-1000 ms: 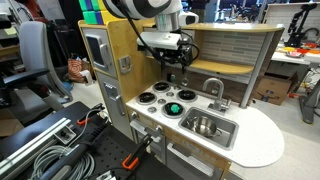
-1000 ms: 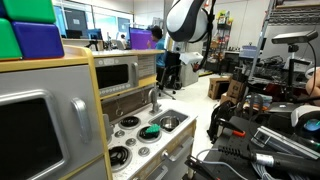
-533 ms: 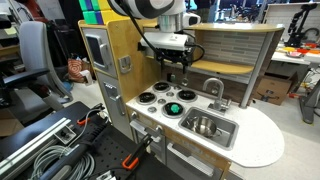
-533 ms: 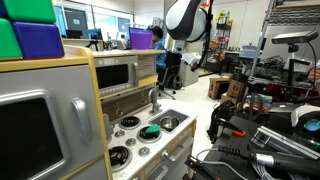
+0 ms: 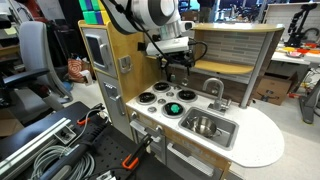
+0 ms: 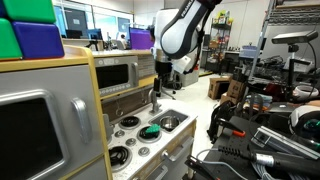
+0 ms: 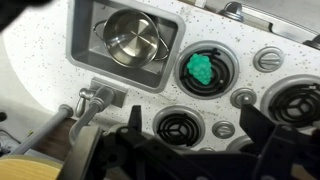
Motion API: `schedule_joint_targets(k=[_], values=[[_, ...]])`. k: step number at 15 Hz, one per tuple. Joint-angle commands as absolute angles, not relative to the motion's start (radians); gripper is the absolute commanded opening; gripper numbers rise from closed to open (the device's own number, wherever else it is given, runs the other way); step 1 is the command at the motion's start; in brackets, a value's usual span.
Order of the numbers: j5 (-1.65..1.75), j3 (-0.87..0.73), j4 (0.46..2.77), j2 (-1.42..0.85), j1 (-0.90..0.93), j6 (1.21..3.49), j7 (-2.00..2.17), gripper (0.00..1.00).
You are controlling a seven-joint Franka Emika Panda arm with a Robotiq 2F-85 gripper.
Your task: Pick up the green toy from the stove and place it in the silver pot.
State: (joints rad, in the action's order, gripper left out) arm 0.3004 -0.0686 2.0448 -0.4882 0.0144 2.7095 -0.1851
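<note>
The robot's gripper will go next to the green toy's middle (image 5: 174, 108) (image 7: 200, 69), on the black burner beside the sink, and close there.
The green toy (image 7: 202, 70) lies on a black burner of the white stove (image 7: 160, 96); it also shows in both exterior views (image 5: 176, 108) (image 6: 150, 131). The silver pot (image 7: 135, 40) sits in the sink basin beside the stove, seen in both exterior views (image 5: 204, 126) (image 6: 170, 123). My gripper (image 7: 198, 125) is open and empty. It hangs well above the back of the cooktop (image 5: 177, 68) (image 6: 160, 86). In the wrist view its two dark fingers frame a bare burner, with the toy beyond them.
A grey faucet (image 7: 95, 100) (image 5: 213, 90) stands behind the sink. A wooden shelf (image 5: 225, 66) runs above the counter. The silver oven door (image 6: 120, 72) is beside the stove. Knobs sit between the burners.
The arm has moved slightly. The gripper has come lower and nearer the back of the stove. The toy and pot have not moved.
</note>
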Motion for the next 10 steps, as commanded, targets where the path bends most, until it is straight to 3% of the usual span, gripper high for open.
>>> schedule_joint_targets(k=[1, 6, 10], values=[[0.37, -0.113, 1.86, -0.66, 0.077, 2.676, -0.131, 1.0], [0.3, -0.062, 1.71, -0.827, 0.039, 2.597, -0.188, 1.0], [0.324, -0.033, 1.588, -0.916, 0.016, 2.373, -0.341, 1.0]])
